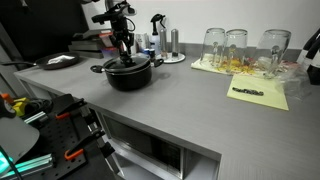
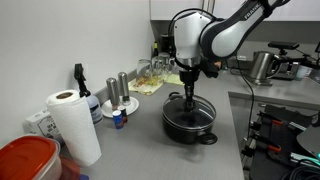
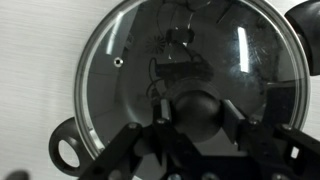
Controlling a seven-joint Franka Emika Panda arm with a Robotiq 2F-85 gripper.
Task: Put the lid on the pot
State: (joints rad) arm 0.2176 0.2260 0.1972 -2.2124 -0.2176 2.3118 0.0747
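The robot's gripper needs to release the glass lid on the black pot's rim [image 1: 127, 66] [image 3: 192, 92], centred between the pot handles.
The black pot [image 1: 130, 76] stands on the grey counter, seen in both exterior views [image 2: 190, 124]. The glass lid [image 3: 130, 60] with its metal rim lies flat over the pot and covers its opening. Two pot handles stick out beyond the rim. My gripper [image 3: 198, 106] points straight down over the pot's centre. Its two fingers sit against either side of the lid's black knob [image 3: 196, 118]. The gripper also shows above the pot in both exterior views [image 1: 123, 45] [image 2: 188, 95].
Upturned drinking glasses [image 1: 236, 45] stand on a yellow cloth [image 1: 262, 97] further along the counter. Metal shakers [image 2: 124, 88], a spray bottle [image 2: 80, 85], a paper towel roll [image 2: 75, 125] and a red tub [image 2: 25, 160] stand nearby. The counter edge [image 1: 150, 125] runs in front.
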